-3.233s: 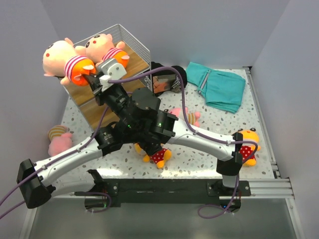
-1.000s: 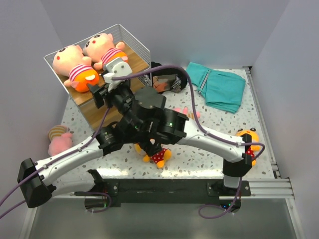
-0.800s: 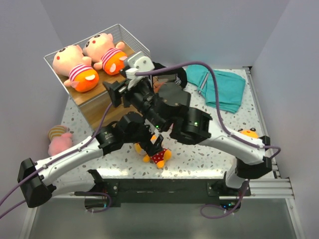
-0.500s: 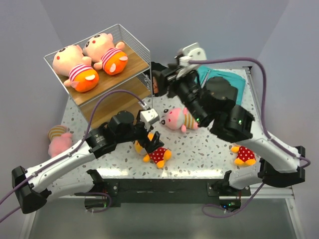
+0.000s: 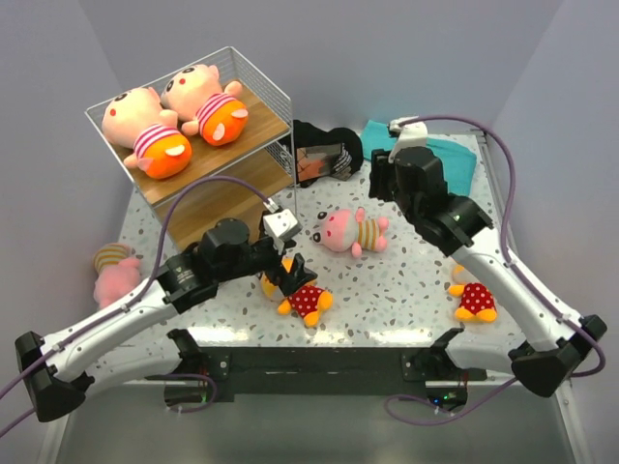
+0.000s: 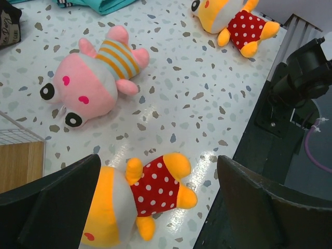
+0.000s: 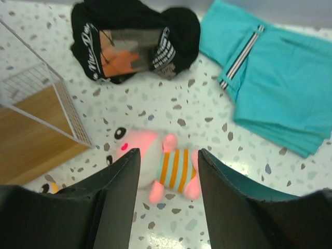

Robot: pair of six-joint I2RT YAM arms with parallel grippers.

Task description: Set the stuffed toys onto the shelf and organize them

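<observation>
Next, my right gripper grabs the pink toy with the striped body by the toy's legs [image 5: 381, 235] [image 7: 194, 176], at the end opposite its head.
Two pink stuffed toys [image 5: 145, 126] [image 5: 205, 99] in striped tops lie side by side on the top board of the shelf [image 5: 253, 126]. My left gripper [image 5: 280, 269] [image 6: 155, 202] hangs open just over an orange toy in a red polka-dot outfit [image 5: 302, 298] [image 6: 140, 194], without touching it. High above a pink toy with a striped body [image 5: 348, 232] [image 7: 158, 168], which lies on the table, my right gripper [image 5: 380, 184] [image 7: 167, 153] is open and holds nothing. Another orange polka-dot toy [image 5: 474, 298] [image 6: 233, 23] lies at the right, and a pink toy [image 5: 116, 275] at the far left.
A black bundle [image 5: 324, 155] [image 7: 135, 39] lies beside the shelf's wire side. A folded teal cloth [image 5: 455, 164] [image 7: 280, 88] sits at the back right, partly under my right arm. The black rail [image 5: 319, 362] runs along the table's near edge.
My right arm has swung away from the shelf to the back right, its jaws opening partway. My left arm has risen a little over the orange polka-dot toy.
</observation>
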